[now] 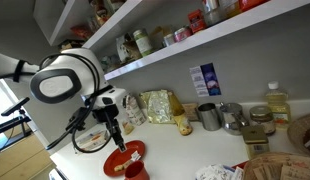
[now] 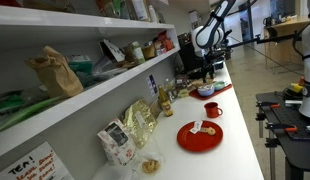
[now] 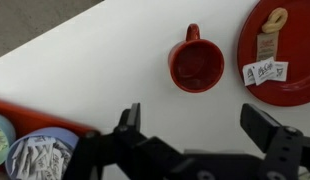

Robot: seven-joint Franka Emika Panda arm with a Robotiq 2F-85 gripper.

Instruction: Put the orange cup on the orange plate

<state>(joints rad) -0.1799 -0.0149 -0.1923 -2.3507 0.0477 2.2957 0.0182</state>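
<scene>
Next, I close my gripper on the red cup's rim point(image 1: 145, 170) point(image 3: 172, 70), on the side that faces away from the red plate.
The red cup point(image 3: 195, 66) stands upright on the white counter, handle pointing away, empty inside. It also shows in both exterior views point(image 1: 135, 172) point(image 2: 212, 111). The red plate point(image 3: 293, 45) lies just right of it, apart from it, bearing a yellowish bit and small paper packets; it shows in both exterior views point(image 1: 125, 153) point(image 2: 200, 136). My gripper point(image 3: 195, 125) is open and empty, hovering above the counter just on the near side of the cup, its fingers spread wider than the cup. In an exterior view the gripper point(image 1: 116, 140) hangs over the plate area.
A red tray holding a blue bowl of white packets point(image 3: 35, 155) sits at the lower left of the wrist view. Grey metal mugs point(image 1: 208, 116), bags and bottles stand along the counter's back. Shelves point(image 1: 195, 45) hang above. The counter edge point(image 3: 55, 45) runs diagonally at upper left.
</scene>
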